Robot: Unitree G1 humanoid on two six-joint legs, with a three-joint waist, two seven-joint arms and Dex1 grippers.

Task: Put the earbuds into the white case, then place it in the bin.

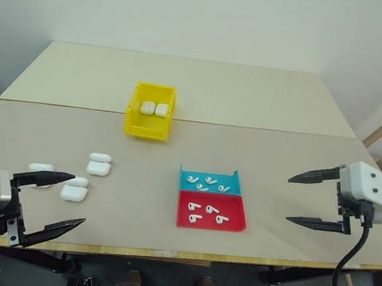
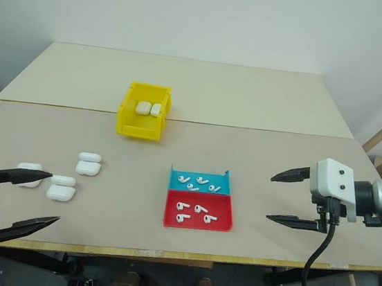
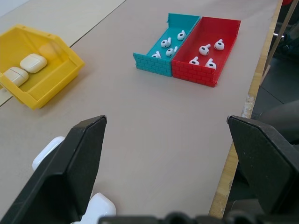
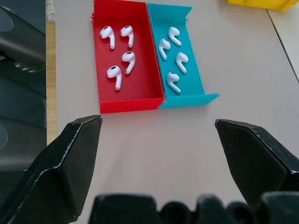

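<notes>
Next, I move my left gripper to the white case farthest from the red tray and grab the case's body [image 1: 40, 185] below its lid.
Several earbuds [image 1: 204, 186] lie in the blue tray [image 1: 185, 179], and several more [image 4: 117, 51] in the red tray [image 1: 236, 216] beside it. Several open white cases [image 1: 98, 168] lie loose on the table's left side. The yellow bin [image 1: 146, 133] stands further back and holds two white cases [image 3: 26, 69]. My left gripper [image 1: 78, 199] hovers open near the front left edge, just in front of the loose cases. My right gripper [image 1: 289, 198] hangs open to the right of the trays, empty and pointing toward them.
The two trays sit side by side, right of the table's centre. The table's front edge [image 1: 177, 254] runs just below both grippers. A seam [image 1: 248, 128] crosses the tabletop beneath the bin.
</notes>
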